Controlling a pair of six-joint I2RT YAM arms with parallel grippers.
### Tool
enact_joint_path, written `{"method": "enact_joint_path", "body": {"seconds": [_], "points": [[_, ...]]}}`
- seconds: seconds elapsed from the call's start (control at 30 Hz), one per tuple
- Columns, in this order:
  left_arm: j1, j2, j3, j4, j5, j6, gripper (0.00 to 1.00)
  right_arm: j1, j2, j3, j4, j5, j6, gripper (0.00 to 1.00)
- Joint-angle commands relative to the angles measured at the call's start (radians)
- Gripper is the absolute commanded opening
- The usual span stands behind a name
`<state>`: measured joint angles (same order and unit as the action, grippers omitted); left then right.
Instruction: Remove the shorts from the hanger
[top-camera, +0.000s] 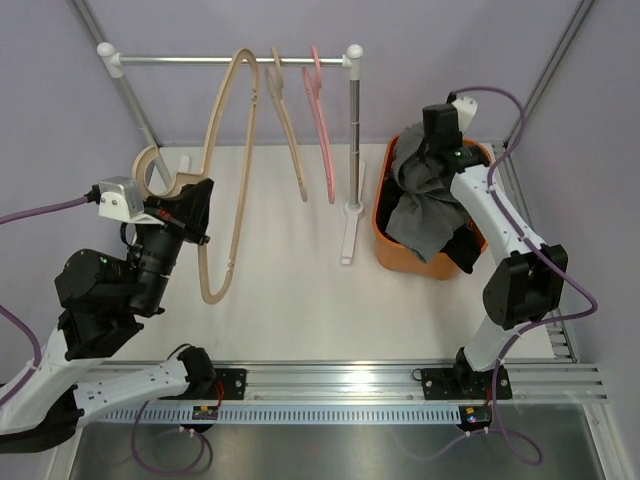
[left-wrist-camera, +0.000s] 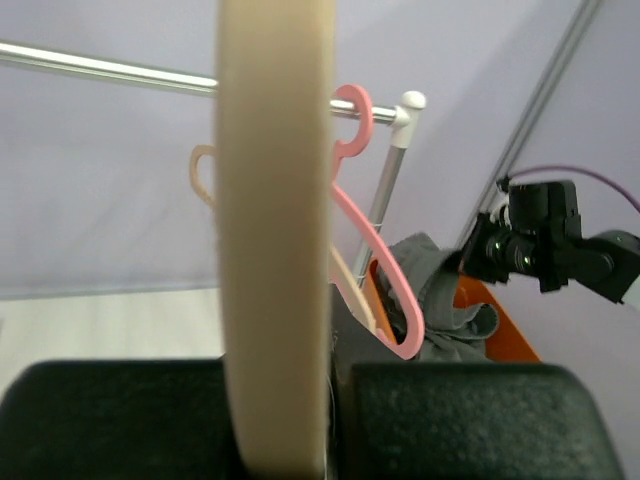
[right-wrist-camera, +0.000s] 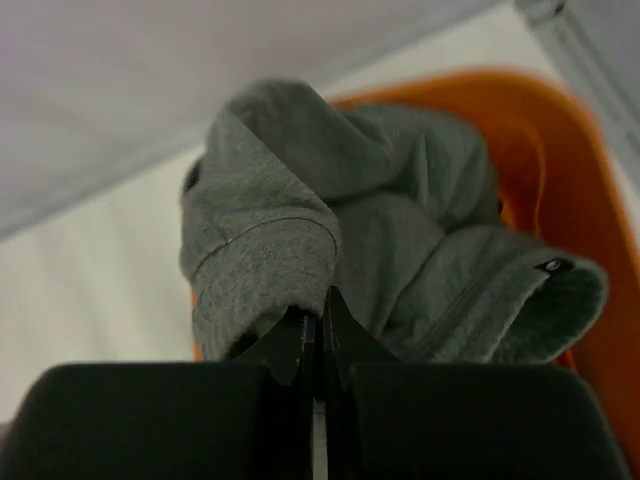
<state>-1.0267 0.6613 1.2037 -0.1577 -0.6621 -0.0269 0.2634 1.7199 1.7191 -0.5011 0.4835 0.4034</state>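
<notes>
My left gripper is to let go of the beige hanger, now held between its fingers, on the rod (top-camera: 211, 61), between the tan hanger and the rod's end away from the basket.
The grey shorts (top-camera: 420, 215) hang bunched over the orange basket (top-camera: 400, 262). My right gripper (top-camera: 428, 150) is above the basket's far end and is shut on a fold of the grey shorts (right-wrist-camera: 400, 220), as the right wrist view (right-wrist-camera: 320, 320) shows. A black garment (top-camera: 462, 245) lies in the basket beside the grey one. The printed shorts are out of view. My left gripper (top-camera: 190, 205) is shut on a bare beige hanger (top-camera: 235, 150), which is held in the air off the rod. In the left wrist view the hanger (left-wrist-camera: 275, 200) runs up between the fingers of my left gripper (left-wrist-camera: 285, 400).
A rack rod (top-camera: 230, 60) spans the back, with an upright post (top-camera: 354, 140) next to the basket. A bare tan hanger (top-camera: 288, 120) and a bare pink hanger (top-camera: 322, 130) hang on the rod. Purple walls close in the back and sides.
</notes>
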Motion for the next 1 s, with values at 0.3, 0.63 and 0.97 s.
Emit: {"method": "enact_joint_path", "body": {"seconds": [0.3,0.63,0.97], "points": [[-0.003,0.054,0.151,-0.138,-0.271,-0.025,0.00,-0.016,-0.206,-0.318,0.038,-0.169,0.120,0.53],[-0.003,0.179,0.368,-0.518,-0.262,-0.160,0.00,-0.016,-0.496,-0.426,-0.001,-0.134,0.106,0.77],[0.102,0.400,0.562,-0.870,-0.050,-0.280,0.00,-0.016,-0.669,-0.414,-0.037,-0.167,0.098,0.80]]}}
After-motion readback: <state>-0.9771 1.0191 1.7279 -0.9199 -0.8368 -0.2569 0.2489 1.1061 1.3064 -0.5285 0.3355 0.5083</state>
